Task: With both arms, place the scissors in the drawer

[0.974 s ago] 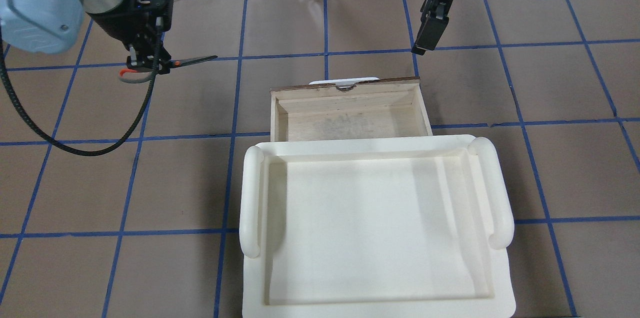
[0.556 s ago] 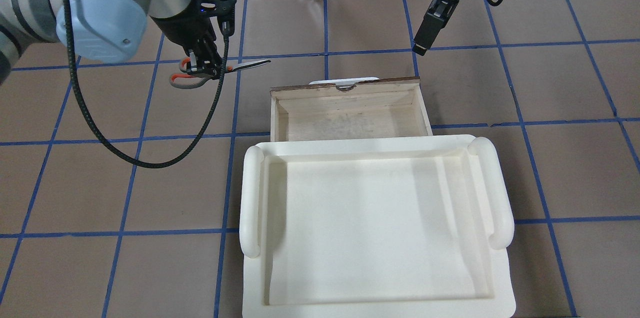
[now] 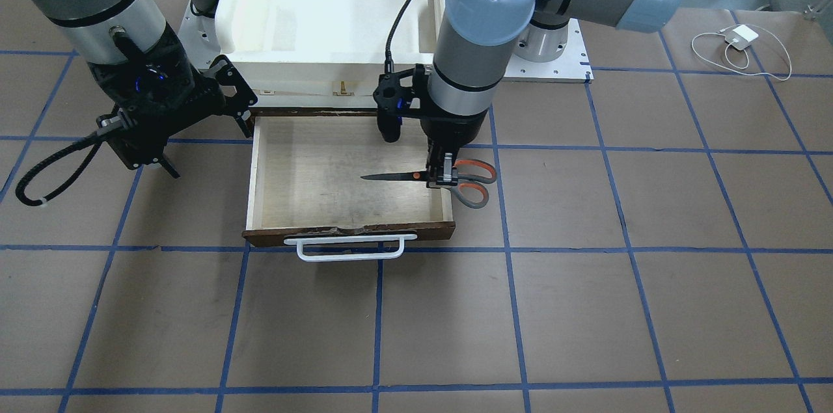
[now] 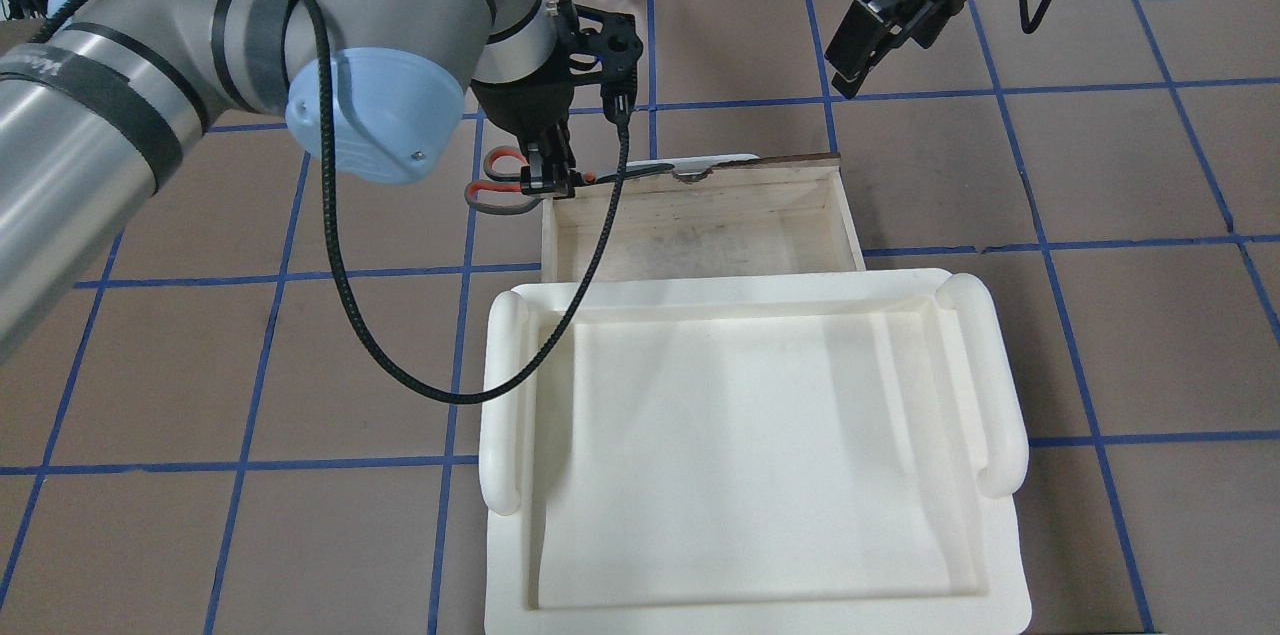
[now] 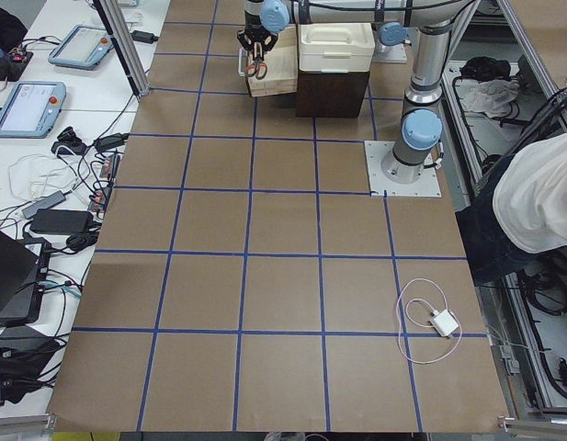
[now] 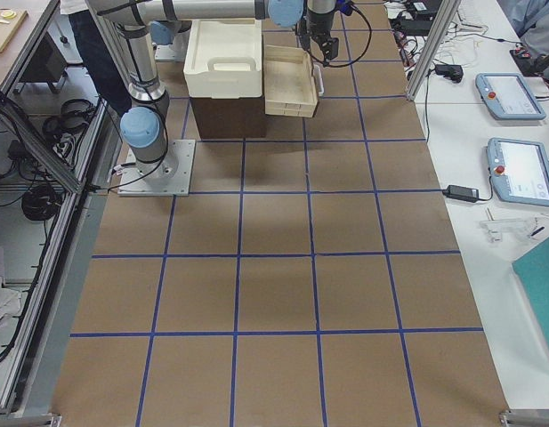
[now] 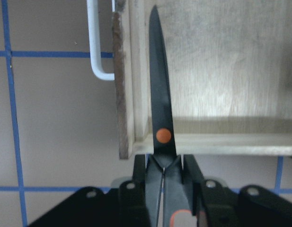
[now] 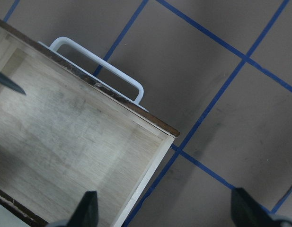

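Note:
Next, the left gripper releases the scissors near the middle of the drawer's pale bottom (image 3: 374,178) (image 7: 221,21), behind the white bar handle.
The scissors (image 3: 465,180) hang level in my left gripper (image 3: 441,175), which is shut on them just behind the orange pivot. Their handles stick out past the drawer's side wall; the dark blades (image 7: 160,109) reach over the drawer's front corner. The drawer (image 3: 312,179) stands pulled open, pale inside, with the white bar handle (image 3: 351,248) in front. In the overhead view the scissors (image 4: 600,176) cross the drawer's (image 4: 720,235) left wall under my left gripper (image 4: 548,177). My right gripper (image 4: 862,45) is open and empty, raised beyond the drawer's other front corner (image 8: 160,132).
A cream-white plastic tray (image 4: 505,385) sits on the dark cabinet that the drawer slides out of. A white charger with its cable (image 3: 738,42) lies on the table on the left arm's side. A person (image 5: 540,184) stands beside the table.
My left arm has carried the scissors rightward in the overhead view, from open table to the drawer's left wall, blades now over it. My right gripper has shifted slightly right and turned.

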Available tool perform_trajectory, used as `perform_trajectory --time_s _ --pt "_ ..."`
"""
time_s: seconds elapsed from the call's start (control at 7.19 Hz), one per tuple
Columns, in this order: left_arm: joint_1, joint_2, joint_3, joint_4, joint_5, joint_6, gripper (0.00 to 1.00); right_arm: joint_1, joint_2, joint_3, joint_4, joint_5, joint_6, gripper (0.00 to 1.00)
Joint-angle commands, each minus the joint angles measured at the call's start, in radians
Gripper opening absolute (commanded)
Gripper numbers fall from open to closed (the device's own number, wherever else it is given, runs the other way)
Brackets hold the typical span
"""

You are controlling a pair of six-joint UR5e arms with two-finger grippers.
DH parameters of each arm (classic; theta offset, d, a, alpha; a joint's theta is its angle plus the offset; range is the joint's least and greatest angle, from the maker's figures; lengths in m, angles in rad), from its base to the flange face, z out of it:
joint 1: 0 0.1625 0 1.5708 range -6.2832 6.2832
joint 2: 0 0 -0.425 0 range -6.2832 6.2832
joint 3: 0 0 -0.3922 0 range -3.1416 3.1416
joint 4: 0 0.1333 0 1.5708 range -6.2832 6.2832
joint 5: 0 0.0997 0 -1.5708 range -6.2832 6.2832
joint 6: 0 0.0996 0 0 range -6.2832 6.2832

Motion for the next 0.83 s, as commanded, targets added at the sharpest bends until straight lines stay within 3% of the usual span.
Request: perform_trajectory --time_s 0.0,0.14,0.7 --pt "-0.086 -0.018 -0.003 0.01 -0.003 -0.045 0.0 -0.008 -0.015 0.001 -0.007 -0.003 0.108 1.0" --pt "-0.103 -0.032 -0.015 0.018 -0.041 -0.047 0.0 -0.008 -0.024 0.001 -0.01 -0.004 0.194 1.0" --pt "-0.114 -0.09 -0.019 0.027 -0.047 -0.047 0.0 -0.056 -0.034 0.002 0.002 -0.001 0.16 1.0"
